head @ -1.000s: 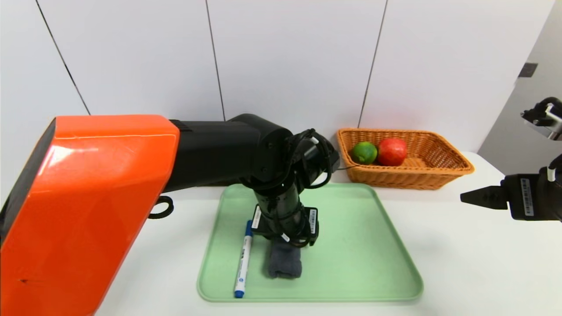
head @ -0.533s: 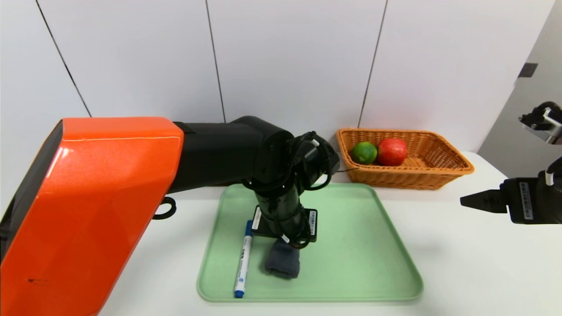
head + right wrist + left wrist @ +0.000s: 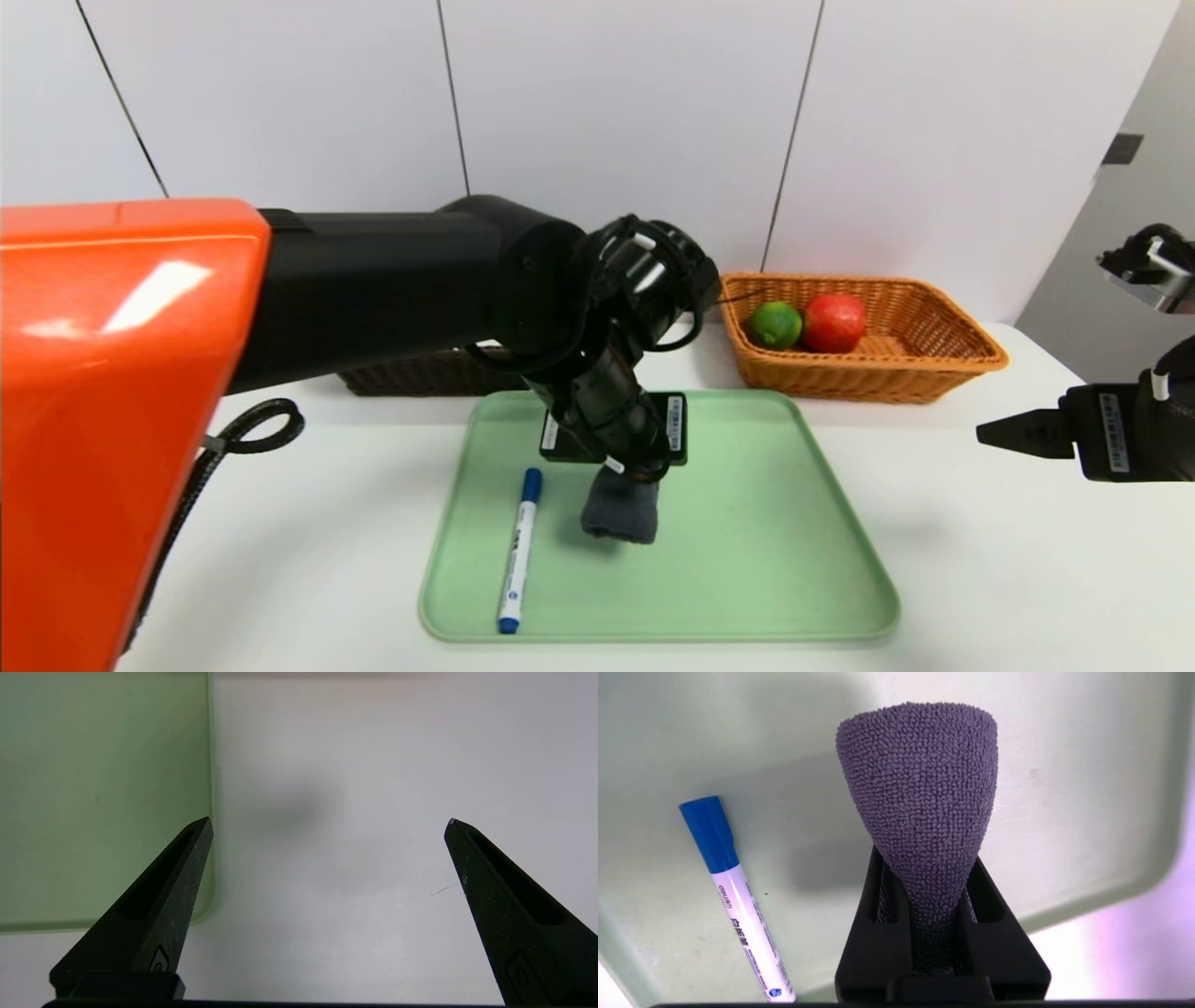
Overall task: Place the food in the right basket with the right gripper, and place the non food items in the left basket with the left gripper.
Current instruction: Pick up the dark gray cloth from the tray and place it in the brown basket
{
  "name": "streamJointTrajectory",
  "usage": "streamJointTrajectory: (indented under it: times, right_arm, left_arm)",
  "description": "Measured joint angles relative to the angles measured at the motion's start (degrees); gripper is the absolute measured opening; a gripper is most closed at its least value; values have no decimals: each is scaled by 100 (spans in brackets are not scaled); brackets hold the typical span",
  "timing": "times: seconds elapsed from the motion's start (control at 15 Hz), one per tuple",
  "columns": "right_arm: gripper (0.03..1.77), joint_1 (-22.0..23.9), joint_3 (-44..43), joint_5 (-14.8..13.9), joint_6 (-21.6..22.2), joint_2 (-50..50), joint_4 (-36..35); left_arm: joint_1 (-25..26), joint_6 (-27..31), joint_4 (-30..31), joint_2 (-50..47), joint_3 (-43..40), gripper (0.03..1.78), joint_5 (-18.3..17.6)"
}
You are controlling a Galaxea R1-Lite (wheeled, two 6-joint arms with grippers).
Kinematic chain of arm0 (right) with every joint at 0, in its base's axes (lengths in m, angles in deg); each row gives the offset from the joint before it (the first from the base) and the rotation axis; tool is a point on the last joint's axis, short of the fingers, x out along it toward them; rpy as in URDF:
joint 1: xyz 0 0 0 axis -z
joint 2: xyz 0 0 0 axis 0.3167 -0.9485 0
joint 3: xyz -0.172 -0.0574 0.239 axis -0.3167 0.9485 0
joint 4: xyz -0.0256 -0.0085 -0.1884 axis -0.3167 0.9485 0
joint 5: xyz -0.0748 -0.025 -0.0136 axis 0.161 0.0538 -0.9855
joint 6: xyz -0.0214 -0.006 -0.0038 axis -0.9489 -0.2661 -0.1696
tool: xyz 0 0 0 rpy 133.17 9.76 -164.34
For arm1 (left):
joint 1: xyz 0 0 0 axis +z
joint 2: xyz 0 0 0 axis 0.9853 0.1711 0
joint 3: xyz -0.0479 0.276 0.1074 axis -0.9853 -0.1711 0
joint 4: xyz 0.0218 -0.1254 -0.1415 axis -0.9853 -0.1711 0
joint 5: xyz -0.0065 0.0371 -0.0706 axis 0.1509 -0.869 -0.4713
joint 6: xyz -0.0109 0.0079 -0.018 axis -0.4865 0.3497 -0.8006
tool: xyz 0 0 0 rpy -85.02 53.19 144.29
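Observation:
I should release the dark grey towel with my left gripper inside the dark brown basket (image 3: pixel 406 320), away from the orange basket.
My left gripper (image 3: pixel 624 471) is shut on the rolled dark grey towel (image 3: pixel 621 509), which hangs clear above the green tray (image 3: pixel 766 560); the wrist view shows the towel (image 3: pixel 920 798) pinched between the jaws of the left gripper (image 3: pixel 931 891). The white marker with a blue cap (image 3: pixel 518 551) lies on the tray beside it (image 3: pixel 738 900). The red apple (image 3: pixel 834 322) and the green citrus fruit (image 3: pixel 775 324) sit in the orange basket (image 3: pixel 934 369). A strip of the dark brown basket (image 3: pixel 420 378) shows behind my left arm. My right gripper (image 3: pixel 1004 434) hovers open over bare table (image 3: pixel 327 821).
The green tray's corner (image 3: pixel 93 812) lies close to my right gripper's fingers. White wall panels stand close behind the baskets. The white table (image 3: pixel 1008 560) stretches to the right of the tray. A black cable loop (image 3: pixel 252 429) hangs beside my left arm.
My left gripper closed on the towel and lifted it off the tray, moving up and slightly back. The marker stayed put. The right arm barely moved.

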Motion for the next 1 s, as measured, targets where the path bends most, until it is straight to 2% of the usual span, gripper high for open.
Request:
streamJointTrajectory:
  times: [0.2,0.47,0.67,0.87,1.0]
  right_arm:
    - [171,7,44,-6,2,-1,-1]
    - [171,11,51,11,5,-37,-111]
    - [171,10,51,16,-28,-65,-349]
    - [171,-4,18,-4,-33,-59,-464]
    - [171,-4,32,11,-26,-56,-610]
  left_arm:
    - [293,89,262,-581,2,27,2]
    - [1224,688,391,-1161,-2,27,59]
    - [1814,878,505,-1226,-9,27,257]
    - [2349,965,1001,-1100,-9,27,373]
    - [2710,1236,1398,-903,-9,27,529]
